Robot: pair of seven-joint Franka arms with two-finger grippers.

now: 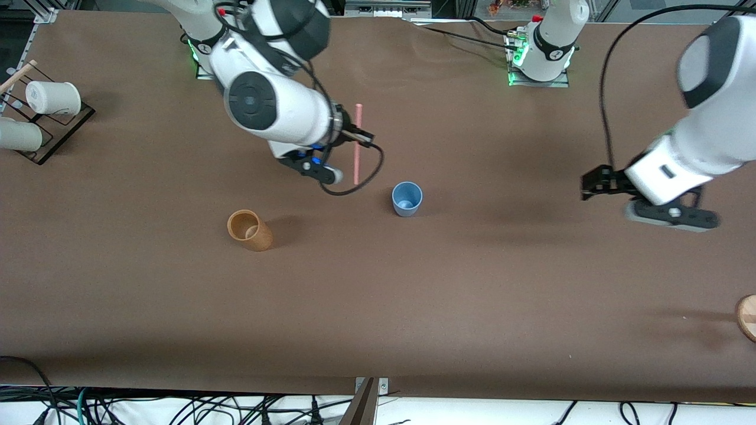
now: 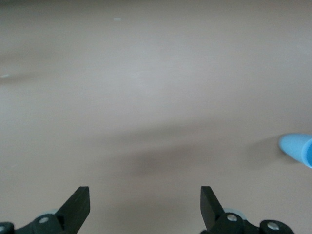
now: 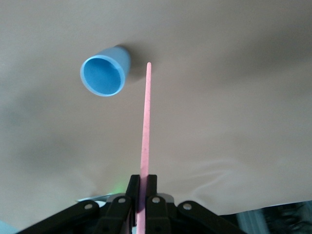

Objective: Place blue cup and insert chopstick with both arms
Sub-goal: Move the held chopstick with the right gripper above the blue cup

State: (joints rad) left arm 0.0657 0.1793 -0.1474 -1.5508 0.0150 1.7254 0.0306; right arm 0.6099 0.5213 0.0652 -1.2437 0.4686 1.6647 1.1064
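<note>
Next, I let go of the pink chopstick with my right gripper inside the empty blue cup (image 1: 405, 202) (image 3: 103, 76), with the chopstick's upper end standing above the cup's rim.
The blue cup (image 1: 407, 198) stands upright on the brown table, mouth up and empty. My right gripper (image 1: 361, 137) hangs over the table a little toward the right arm's end from the cup, shut on the pink chopstick (image 1: 357, 156). In the right wrist view the gripper (image 3: 142, 183) clamps the chopstick (image 3: 145, 122), whose free tip ends just beside the cup (image 3: 104, 74). My left gripper (image 1: 592, 183) is open and empty, high over bare table toward the left arm's end. In the left wrist view the gripper (image 2: 145, 195) is wide open and the cup (image 2: 297, 148) shows at the edge.
A tan-brown cup (image 1: 250, 230) stands nearer the front camera, toward the right arm's end. A black wire rack (image 1: 41, 127) with white cups (image 1: 53, 97) sits at the right arm's end. A wooden disc (image 1: 748, 316) lies at the left arm's end.
</note>
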